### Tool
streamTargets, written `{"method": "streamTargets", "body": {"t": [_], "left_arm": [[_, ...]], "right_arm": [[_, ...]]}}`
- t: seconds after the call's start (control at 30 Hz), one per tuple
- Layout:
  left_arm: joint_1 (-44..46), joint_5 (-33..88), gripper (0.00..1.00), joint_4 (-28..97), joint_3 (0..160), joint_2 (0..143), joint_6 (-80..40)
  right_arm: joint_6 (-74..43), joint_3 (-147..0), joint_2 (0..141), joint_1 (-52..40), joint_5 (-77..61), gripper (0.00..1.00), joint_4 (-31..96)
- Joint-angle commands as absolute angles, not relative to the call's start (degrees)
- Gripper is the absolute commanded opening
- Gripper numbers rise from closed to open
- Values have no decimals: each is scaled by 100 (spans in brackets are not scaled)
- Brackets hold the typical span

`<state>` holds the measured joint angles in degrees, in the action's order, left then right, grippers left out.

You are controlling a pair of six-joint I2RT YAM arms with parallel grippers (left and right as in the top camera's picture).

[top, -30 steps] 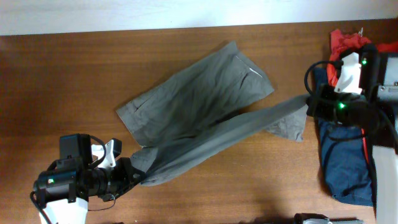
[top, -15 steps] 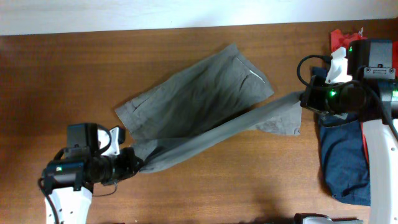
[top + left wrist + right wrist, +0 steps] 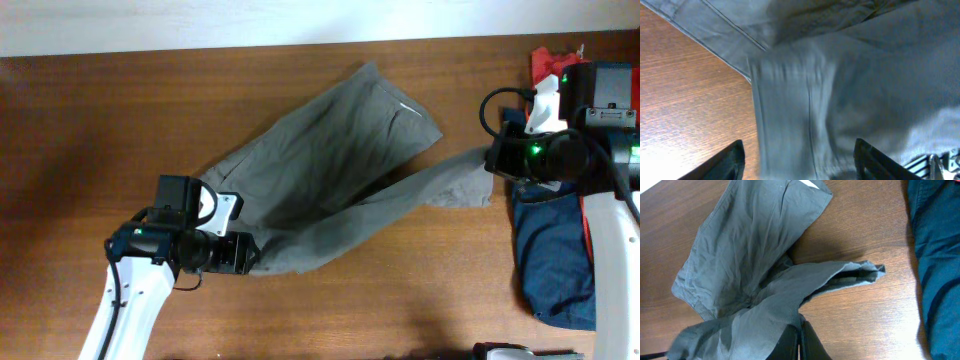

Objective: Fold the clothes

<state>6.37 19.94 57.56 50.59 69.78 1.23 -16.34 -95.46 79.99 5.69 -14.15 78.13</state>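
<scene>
My right gripper will let go of the hem on top of the other trouser leg (image 3: 388,80), close to that leg's far corner.
The clothes (image 3: 330,150), grey-olive trousers, lie spread diagonally across the wooden table. One leg runs as a long band from lower left to the right. My left gripper (image 3: 247,256) is at the band's lower-left end. In the left wrist view it (image 3: 800,152) stands open, its dark fingers (image 3: 732,160) wide apart and blurred fabric (image 3: 840,75) lying between them. My right gripper (image 3: 492,160) is shut on the band's right end. In the right wrist view its fingers (image 3: 790,342) press together on the cloth (image 3: 755,245), and a loose tip lies on the wood beyond.
A navy blue cloth (image 3: 555,260) lies at the table's right edge under the right arm, and shows in the right wrist view (image 3: 940,255). A red garment (image 3: 550,65) is bunched at the back right. Bare wood (image 3: 100,120) stretches to the left.
My left gripper has moved right and towards the trousers, and its jaws have gone from shut to open, letting the leg end go. The stretched band has slackened. The right arm shifted slightly back.
</scene>
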Motion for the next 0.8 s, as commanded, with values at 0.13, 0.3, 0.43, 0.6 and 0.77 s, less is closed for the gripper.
{"method": "streamTargets", "body": {"t": [0.13, 0.3, 0.43, 0.6, 0.77], "left_arm": [[751, 2121, 71, 5774, 5332, 6941, 652], [1772, 1806, 68, 5765, 5332, 6941, 751], [2792, 1367, 66, 5723, 5332, 6943, 602], [3896, 950, 66, 5699, 5330, 7019, 462], [4628, 939, 66, 5269, 5330, 7415, 440]], "right_arm": [[-1678, -9677, 7988, 602, -1210, 4, 7784], [-1680, -9677, 7988, 602, -897, 4, 7778], [-1682, -9677, 7988, 602, -897, 4, 7776], [-1682, -9677, 7988, 602, -899, 4, 7778], [-1682, -9677, 7988, 602, -902, 4, 7778]]}}
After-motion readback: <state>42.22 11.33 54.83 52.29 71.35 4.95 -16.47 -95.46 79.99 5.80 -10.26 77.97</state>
